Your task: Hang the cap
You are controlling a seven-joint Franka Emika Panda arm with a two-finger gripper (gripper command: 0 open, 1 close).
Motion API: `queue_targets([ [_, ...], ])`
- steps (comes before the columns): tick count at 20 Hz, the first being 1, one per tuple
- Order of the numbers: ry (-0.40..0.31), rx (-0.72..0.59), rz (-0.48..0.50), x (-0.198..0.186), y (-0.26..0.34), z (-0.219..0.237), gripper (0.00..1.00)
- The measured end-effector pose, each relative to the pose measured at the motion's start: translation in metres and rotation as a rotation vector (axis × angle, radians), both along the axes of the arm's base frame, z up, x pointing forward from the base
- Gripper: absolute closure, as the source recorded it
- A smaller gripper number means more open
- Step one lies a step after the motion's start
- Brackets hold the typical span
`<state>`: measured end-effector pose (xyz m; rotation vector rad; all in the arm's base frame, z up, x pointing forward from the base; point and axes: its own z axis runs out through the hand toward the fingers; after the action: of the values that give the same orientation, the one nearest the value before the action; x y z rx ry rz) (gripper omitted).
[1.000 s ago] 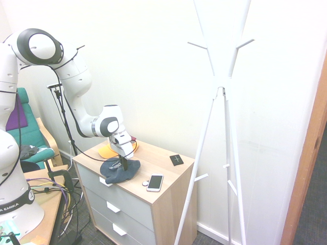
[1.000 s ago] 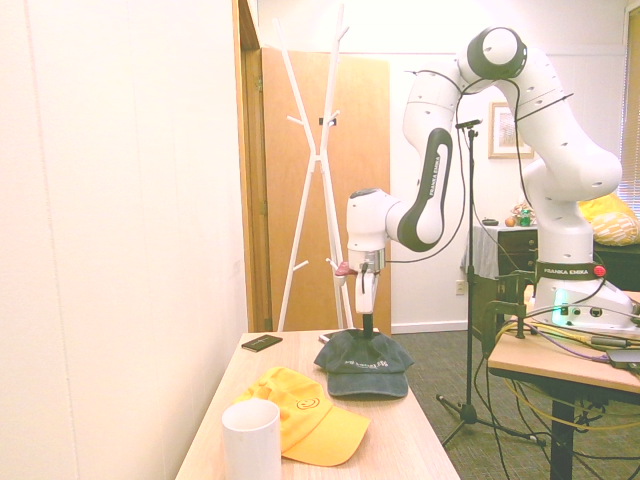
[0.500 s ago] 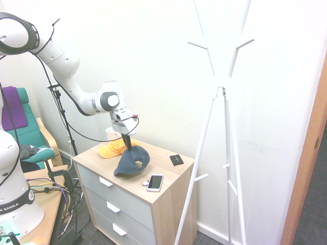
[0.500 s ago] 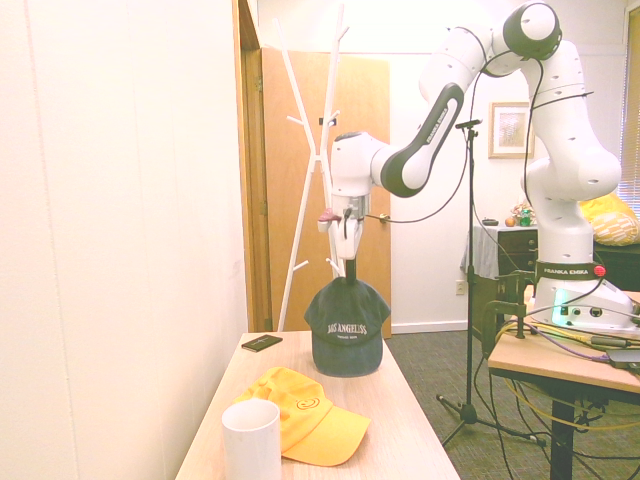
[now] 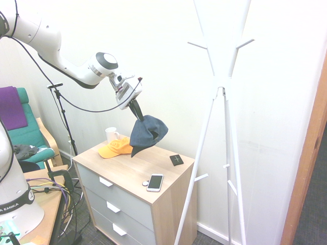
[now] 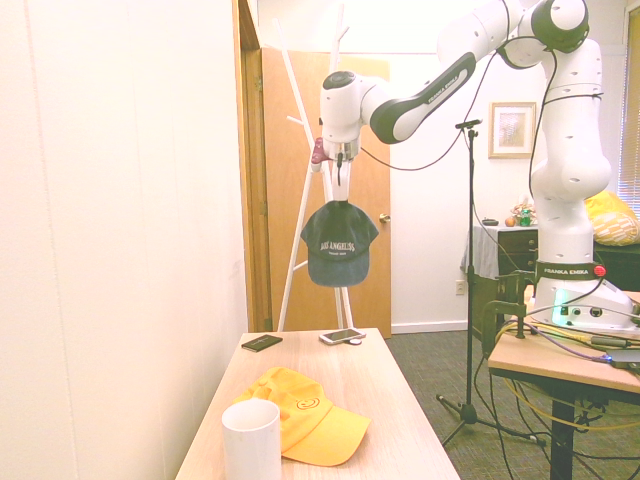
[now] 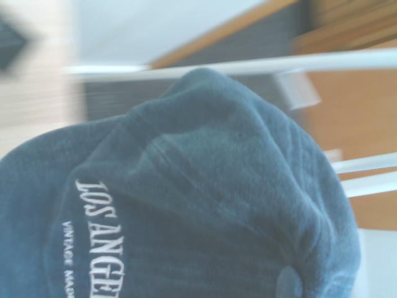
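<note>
Next, I let go of the navy cap with my gripper on the upper part of the white coat stand [image 6: 330, 147], in front of the wooden door.
The navy cap [image 5: 147, 133] with white lettering hangs in the air above the dresser, pinched at its top by my gripper [image 5: 137, 113], which is shut on it. From the other side the cap [image 6: 339, 245] dangles under the gripper [image 6: 340, 193], in front of the white coat stand [image 6: 322, 130]. The coat stand [image 5: 220, 81] rises to the right of the dresser, well apart from the cap. Close up, the cap [image 7: 205, 211] fills the wrist view, with the stand's white poles [image 7: 248, 65] blurred behind it.
On the wooden dresser top [image 5: 163, 171] lie an orange-yellow cap [image 5: 115, 148], a white mug [image 5: 112, 135], a phone [image 5: 155, 182], a small round thing beside it and a small black card [image 5: 176, 160]. A wooden door stands behind the stand.
The arm has lifted the cap off the dresser top, raising it high and swinging it toward the coat stand. The gripper has tilted.
</note>
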<state>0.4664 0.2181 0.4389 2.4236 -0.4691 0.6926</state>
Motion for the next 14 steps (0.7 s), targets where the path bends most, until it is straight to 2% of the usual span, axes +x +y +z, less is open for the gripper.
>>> queue_targets([
  [6, -0.161, -0.259, 0.013, 0.028, -0.047, 0.077, 1.0],
  [14, -0.352, -0.388, 0.014, 0.022, -0.079, 0.222, 1.0],
])
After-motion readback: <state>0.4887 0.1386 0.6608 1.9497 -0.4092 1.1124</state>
